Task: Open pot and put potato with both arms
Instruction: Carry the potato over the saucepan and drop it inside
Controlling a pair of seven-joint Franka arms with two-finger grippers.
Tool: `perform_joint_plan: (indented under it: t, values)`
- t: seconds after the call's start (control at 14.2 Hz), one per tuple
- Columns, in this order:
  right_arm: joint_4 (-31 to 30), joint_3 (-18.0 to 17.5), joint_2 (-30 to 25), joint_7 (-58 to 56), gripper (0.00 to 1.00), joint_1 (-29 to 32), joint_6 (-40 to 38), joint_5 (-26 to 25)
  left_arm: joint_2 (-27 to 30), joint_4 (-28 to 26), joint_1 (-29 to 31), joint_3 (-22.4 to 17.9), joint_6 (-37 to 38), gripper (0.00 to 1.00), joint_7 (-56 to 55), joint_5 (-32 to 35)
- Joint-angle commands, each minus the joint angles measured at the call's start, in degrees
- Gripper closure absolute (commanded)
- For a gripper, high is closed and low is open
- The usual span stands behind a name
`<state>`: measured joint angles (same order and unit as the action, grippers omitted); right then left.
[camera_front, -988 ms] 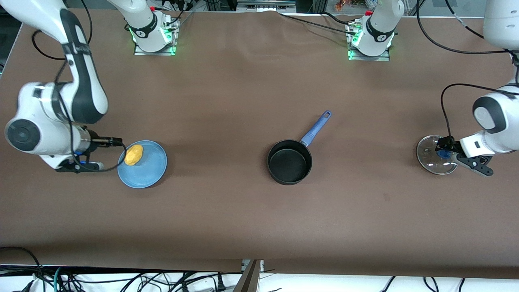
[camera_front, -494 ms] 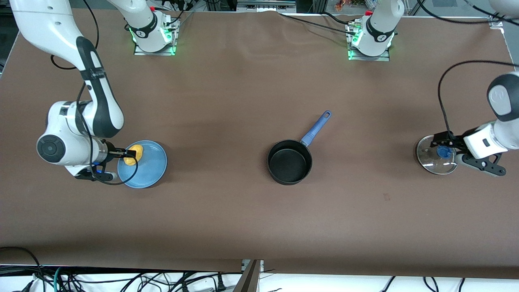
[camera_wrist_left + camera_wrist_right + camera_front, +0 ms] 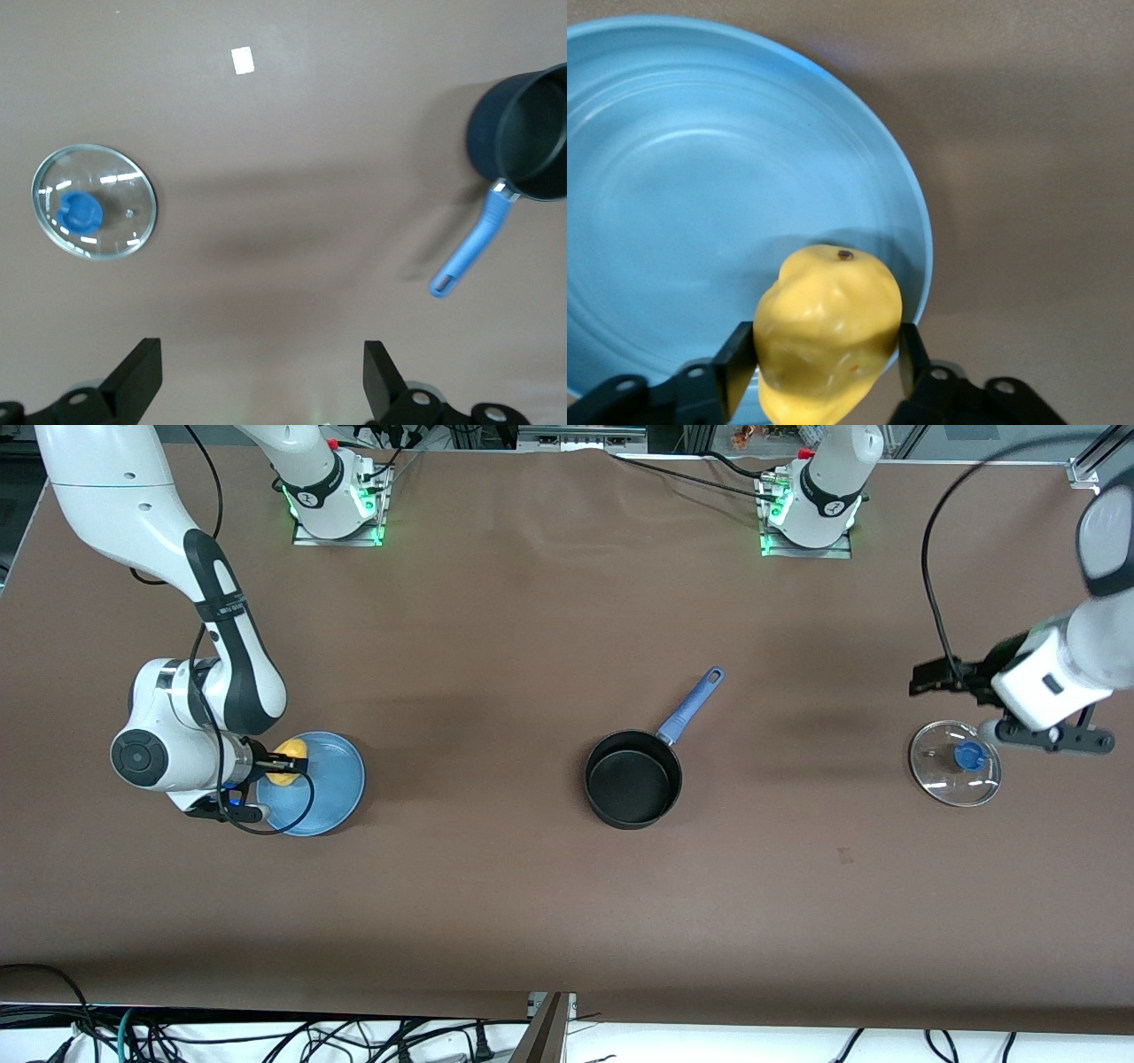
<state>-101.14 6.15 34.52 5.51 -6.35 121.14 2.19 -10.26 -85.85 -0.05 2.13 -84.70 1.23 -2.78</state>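
Observation:
Next, I release the yellow potato inside the black pot with my right gripper, by the pot's side (image 3: 618, 802) across from its blue handle.
The black pot (image 3: 633, 779) with its blue handle (image 3: 691, 704) stands open mid-table; it also shows in the left wrist view (image 3: 523, 133). Its glass lid (image 3: 955, 763) with a blue knob lies flat on the table at the left arm's end, also in the left wrist view (image 3: 93, 202). My left gripper (image 3: 926, 677) (image 3: 260, 363) is open and empty, up in the air beside the lid. My right gripper (image 3: 285, 763) (image 3: 824, 354) is shut on the yellow potato (image 3: 285, 777) (image 3: 828, 328) over the rim of the light-blue plate (image 3: 323, 793) (image 3: 700, 195).
The brown table cloth (image 3: 496, 646) covers the whole table. A small pale mark (image 3: 844, 856) lies nearer the front camera between pot and lid, also in the left wrist view (image 3: 242, 60). The arm bases (image 3: 335, 496) stand at the table's back edge.
My right gripper has slid onto the plate's rim and closed round the potato. My left gripper has risen away from the lid.

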Motion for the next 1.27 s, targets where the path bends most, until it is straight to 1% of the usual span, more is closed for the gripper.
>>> perform_joint_plan:
  t: [0.0, 0.07, 0.14, 0.21, 0.28, 0.35, 0.42, 0.56, 0.71, 0.78, 0.85, 0.92, 0.99, 1.06, 1.13, 1.2]
  values:
    - [1.55, -1.31, -1.73, 5.0, 0.74, -0.41, -1.86, 0.98, 0.41, 4.45, 0.31, 0.51, 2.53, 0.0, -1.84, 0.93]
    - [4.78, -2.45, -1.74, 7.99, 0.76, -1.02, -6.14, 1.33, 0.85, 5.07, 0.31, 0.25, 2.7, 0.0, -1.84, 0.76]
    - [8.47, -3.24, -1.39, 11.59, 0.76, -1.38, -10.88, 2.11, 1.99, 4.81, 0.23, 0.25, 4.61, 0.0, -2.45, 0.32]
    - [11.64, -4.03, -1.04, 15.36, 0.76, -1.64, -15.02, 4.21, 2.17, 4.9, 0.23, 0.33, 6.46, 0.0, -4.72, -0.47]
    - [13.58, -5.09, -0.95, 18.88, 0.76, -2.34, -17.41, 7.54, 2.09, 4.99, 0.14, 0.33, 6.48, 0.0, -7.61, -1.78]
    - [14.73, -6.14, -1.03, 23.79, 0.76, -2.87, -18.39, 12.01, 2.0, 5.07, -0.12, 0.33, 6.48, 0.0, -9.38, -2.23]
    - [16.05, -6.76, -1.03, 29.5, 0.76, -3.75, -18.57, 16.23, 1.82, 5.16, -0.13, 0.25, 6.48, 0.0, -8.88, -1.45]
    - [18.08, -8.51, -1.03, 40.05, 0.76, -6.46, -18.14, 21.52, 1.3, 5.25, 0.05, 0.25, 6.57, 0.0, -5.64, -1.0]
    - [18.35, -9.58, -1.03, 50.16, 0.74, -11.02, -15.87, 23.82, 0.86, 5.34, 0.05, 0.33, 6.83, 0.0, -5.71, -1.18]
    - [18.7, -9.75, -0.95, 54.73, 0.74, -13.57, -12.02, 26.0, 0.68, 5.34, 0.05, 0.33, 6.83, 0.0, -5.97, -1.27]
    - [19.31, -9.93, -0.68, 59.39, 0.74, -16.04, -8.33, 29.51, 0.59, 5.43, 0.05, 0.33, 6.83, 0.0, -5.97, -1.35]
    - [21.32, -9.93, 0.36, 63.53, 0.73, -18.5, -5.07, 32.67, 0.59, 5.43, 0.14, 0.33, 6.83, 0.0, -6.32, -1.44]
    - [23.34, -9.93, 1.42, 67.31, 0.72, -21.22, -2.69, 34.45, 0.59, 5.43, 0.31, 0.33, 6.83, 0.0, -7.19, -1.44]
    - [25.19, -9.93, 2.38, 71.0, 0.71, -23.42, -0.41, 34.72, 0.5, 5.43, 0.57, 0.25, 6.74, 0.0, -7.46, -1.44]
    - [26.86, -9.93, 3.44, 73.82, 0.68, -24.92, 2.4, 34.73, 0.5, 5.43, 0.75, 0.25, 6.74, 0.0, -7.55, -1.79]
    - [27.66, -10.02, 4.14, 76.11, 0.62, -26.33, 4.95, 34.81, 0.42, 5.43, 0.84, 0.25, 6.74, 0.0, -7.55, -1.79]
